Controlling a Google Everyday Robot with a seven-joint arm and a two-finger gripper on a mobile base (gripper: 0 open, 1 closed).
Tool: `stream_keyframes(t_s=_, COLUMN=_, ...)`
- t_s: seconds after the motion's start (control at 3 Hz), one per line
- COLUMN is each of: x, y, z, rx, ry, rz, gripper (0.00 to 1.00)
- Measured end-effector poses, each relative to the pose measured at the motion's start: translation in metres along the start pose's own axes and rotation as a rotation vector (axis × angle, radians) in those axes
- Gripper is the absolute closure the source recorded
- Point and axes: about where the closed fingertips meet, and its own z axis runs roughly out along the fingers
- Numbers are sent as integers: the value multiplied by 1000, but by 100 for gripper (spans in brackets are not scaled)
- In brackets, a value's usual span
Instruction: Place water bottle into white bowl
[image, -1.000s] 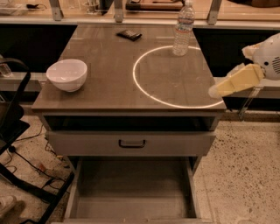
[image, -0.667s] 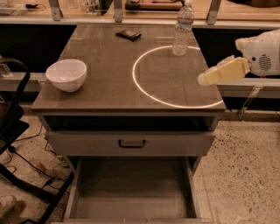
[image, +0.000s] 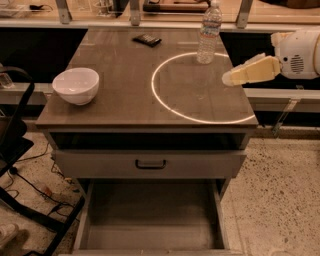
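Note:
The robot's gripper should next go to the middle of the water bottle (image: 209, 35), well below its white cap, and close there.
The water bottle (image: 208, 33), clear and ribbed with a white cap, stands upright at the back right of the table top, on the far edge of a bright ring of light. The white bowl (image: 76, 85) sits at the table's front left, upright and empty. My gripper (image: 229, 77) comes in from the right, its pale fingers pointing left over the table's right edge. It hangs in front of and to the right of the bottle, apart from it, and holds nothing that I can see.
A small flat black object (image: 147, 40) lies at the back middle of the grey table (image: 125, 107). Below the top, one drawer is closed and the bottom drawer (image: 150, 220) is pulled out. A black chair frame (image: 15, 145) stands at the left.
My gripper has moved up and to the left, from beside the table's front right corner toward the bottle. The bottle and bowl have not moved.

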Motion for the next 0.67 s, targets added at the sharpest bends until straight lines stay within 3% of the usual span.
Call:
stream_keyframes(t_s=0.33, x=-1, y=-2, z=4, rx=1, ry=-12, rz=14, gripper=0)
stream_keyframes(t_s=0.67, x=-13, y=-20, z=34, rx=7, ry=-70, rz=47, gripper=0)
